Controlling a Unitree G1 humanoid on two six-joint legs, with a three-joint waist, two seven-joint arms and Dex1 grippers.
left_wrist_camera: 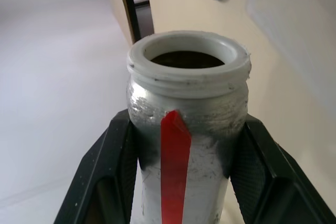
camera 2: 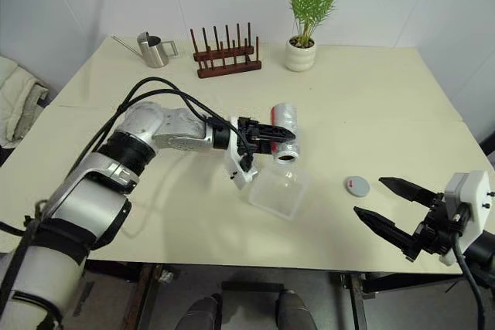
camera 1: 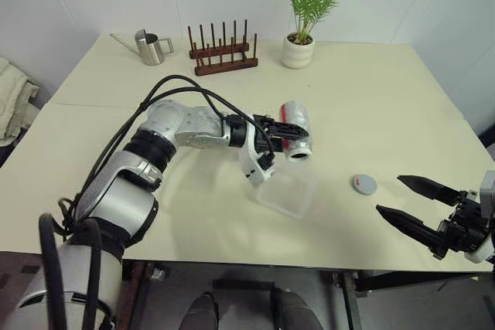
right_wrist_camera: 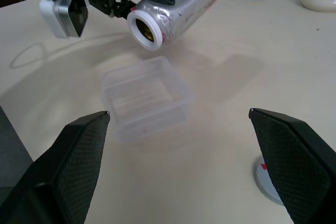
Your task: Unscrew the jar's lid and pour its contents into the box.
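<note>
Next, I stand the jar on the table (camera 1: pixel 232 147) between the wooden peg rack and the box with my left gripper and then let go.
My left gripper (camera 1: pixel 288 134) is shut on the jar (camera 1: pixel 297 112), a silver jar with a plain red strip. The jar lies tipped on its side in the air, its open white mouth (right_wrist_camera: pixel 143 29) pointing down and forward just above the box (camera 1: pixel 288 188). This shallow clear box (right_wrist_camera: pixel 144 95) sits on the table below it. The contents are hidden: the jar's mouth (left_wrist_camera: pixel 188 59) looks dark inside. To the right of the box, the grey lid (camera 1: pixel 364 184) with its red mark lies flat on the table. Near the table's front right edge my right gripper (camera 1: pixel 387 193) stands open, holding nothing.
A steel watering can (camera 1: pixel 151 47), a wooden peg rack (camera 1: pixel 223 53) and a potted plant (camera 1: pixel 301 36) stand along the back of the cream table (camera 1: pixel 402 106). A folded cloth (camera 1: pixel 14 102) lies off the table's left side.
</note>
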